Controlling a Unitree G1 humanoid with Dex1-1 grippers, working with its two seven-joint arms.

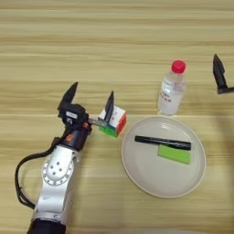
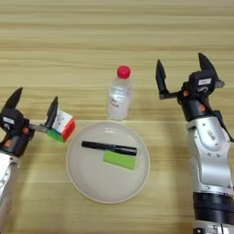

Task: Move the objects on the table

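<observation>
The middle of the clear bottle's body (image 1: 172,88), below the red cap, is the next place for my right gripper to go and close.
The puzzle cube (image 1: 115,121) lies on the table (image 1: 114,36), just left of the plate. My left gripper (image 1: 90,100) is open; its right finger (image 1: 109,106) stands against the cube's left top edge. The cube is outside the gap, which holds nothing. The clear bottle (image 2: 119,95) with a red cap stands upright behind the plate. My right gripper (image 2: 182,71) is open and empty, to the right of the bottle and apart from it. In the left eye view only one of its fingers (image 1: 219,73) shows.
A round cream plate (image 2: 91,183) sits at the centre front, holding a black pen (image 2: 109,147) and a green block (image 2: 119,160). Bare wood stretches across the far half of the table.
</observation>
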